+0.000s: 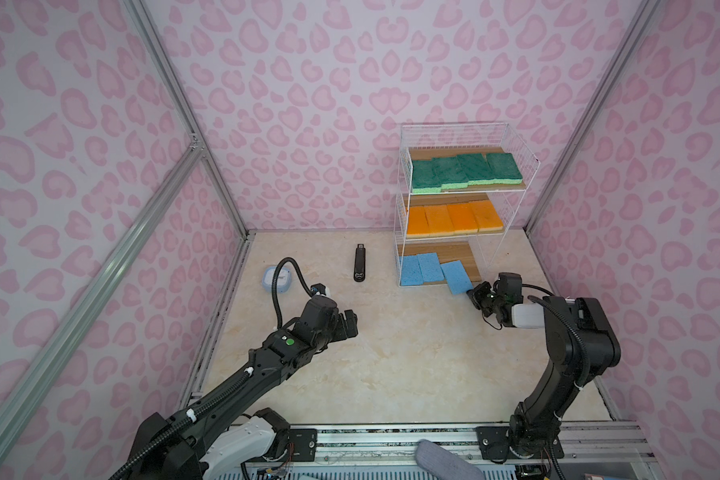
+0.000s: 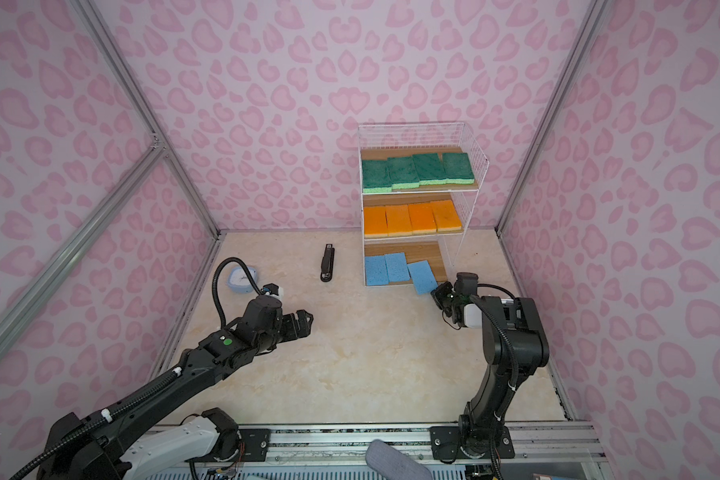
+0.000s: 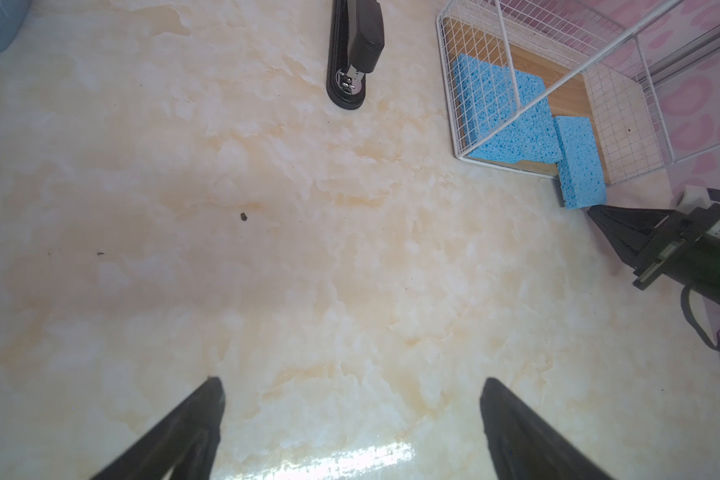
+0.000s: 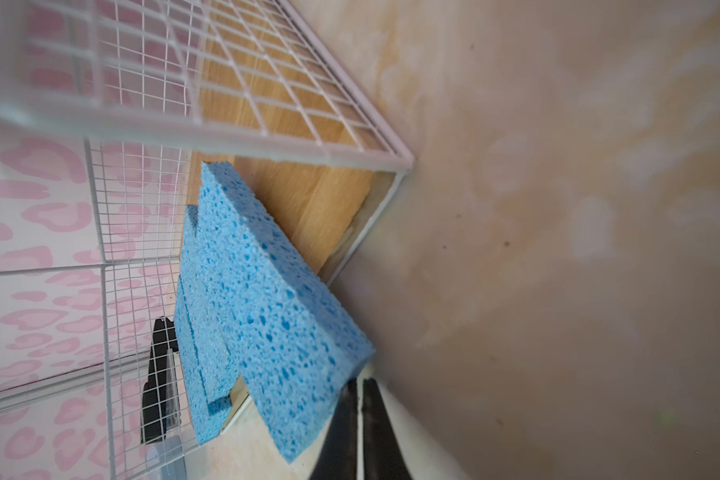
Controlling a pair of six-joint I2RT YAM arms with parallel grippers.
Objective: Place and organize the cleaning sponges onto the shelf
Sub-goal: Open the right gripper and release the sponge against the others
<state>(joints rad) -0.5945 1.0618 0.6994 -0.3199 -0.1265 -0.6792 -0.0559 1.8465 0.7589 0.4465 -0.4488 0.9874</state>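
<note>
Next, my right gripper takes the sponge's near end (image 1: 461,292) from the front and slides it in, as it is at the corner of the crooked blue sponge, which hangs over the shelf's front.
The shelf (image 1: 454,137) (image 2: 412,137) stands at the back right. Several green sponges (image 1: 466,170) lie on its top board and several orange ones (image 1: 454,220) on the middle board. Two blue sponges (image 1: 420,270) lie flat on the bottom board. A third blue sponge (image 1: 457,277) (image 4: 275,324) lies askew, its near end sticking out past the shelf's front over the table. My right gripper (image 1: 472,296) (image 4: 360,382) is shut with nothing between its fingers, its tip right at that sponge's near end. My left gripper (image 1: 350,322) (image 3: 350,380) hovers open over bare table, left of centre.
A slim black stapler (image 1: 359,264) (image 3: 354,54) lies left of the shelf. A small rounded light-blue device (image 1: 277,282) sits near the left wall, behind the left arm's cable. A grey rounded thing (image 1: 445,459) shows at the front rail.
</note>
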